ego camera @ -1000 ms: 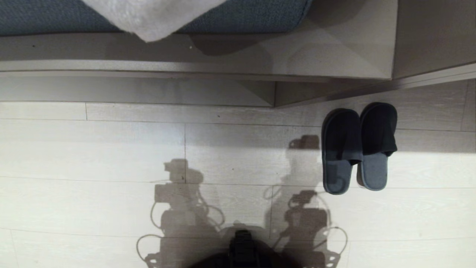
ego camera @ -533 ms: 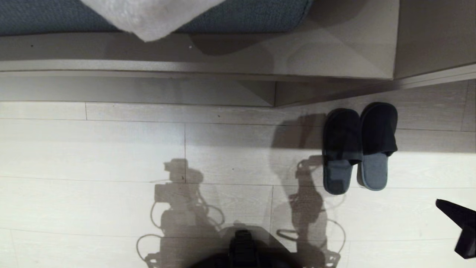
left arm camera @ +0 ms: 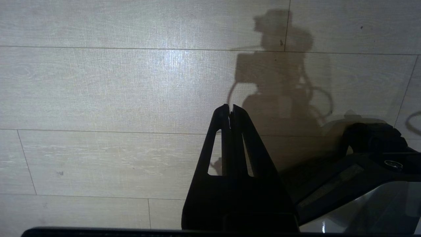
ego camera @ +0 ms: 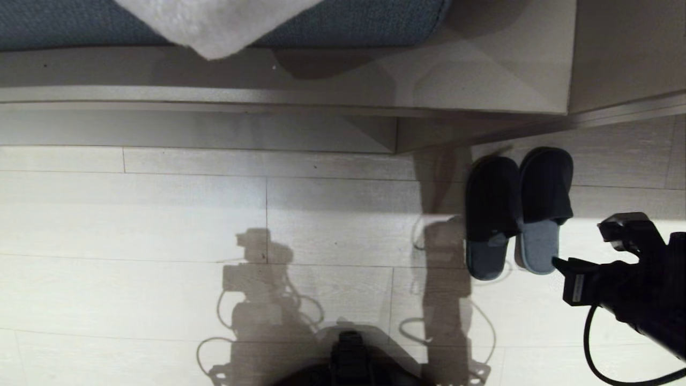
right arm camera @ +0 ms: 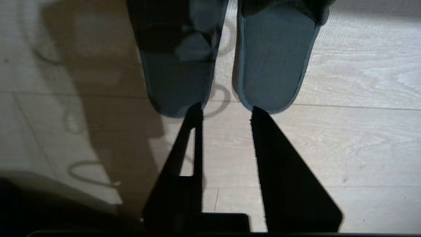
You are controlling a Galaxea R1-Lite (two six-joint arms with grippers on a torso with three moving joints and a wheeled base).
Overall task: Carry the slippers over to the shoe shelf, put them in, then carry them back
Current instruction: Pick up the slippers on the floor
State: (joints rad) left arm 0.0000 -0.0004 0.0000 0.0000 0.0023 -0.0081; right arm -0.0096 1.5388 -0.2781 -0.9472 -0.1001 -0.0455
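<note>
My right gripper is going to grab the pair of slippers next by their inner sides (ego camera: 521, 220) (right arm camera: 239, 12), at the back edges of the toe covers.
The slippers (ego camera: 517, 214) are a dark grey-blue pair lying side by side on the pale plank floor, toes toward the furniture and heels toward me. In the right wrist view their heels (right arm camera: 227, 65) lie just beyond my fingertips. My right gripper (right arm camera: 226, 112) is open and empty, low over the floor, with one fingertip in front of each heel and not gripping either. It shows at the right of the head view as the right gripper (ego camera: 560, 264) by the right slipper's heel. My left gripper (left arm camera: 230, 108) is shut over bare floor. The shoe shelf is out of view.
A taupe bed platform (ego camera: 214, 96) with a blue mattress (ego camera: 364, 21) and a white blanket (ego camera: 214, 21) runs along the far side. A taupe panel (ego camera: 627, 53) stands just beyond the slippers. My base (ego camera: 348, 359) shows at the near edge, and a cable (ego camera: 589, 343) hangs from the right arm.
My right arm has swung into the head view from the right edge and come down to the slippers' heels. The slippers and the left gripper have stayed put.
</note>
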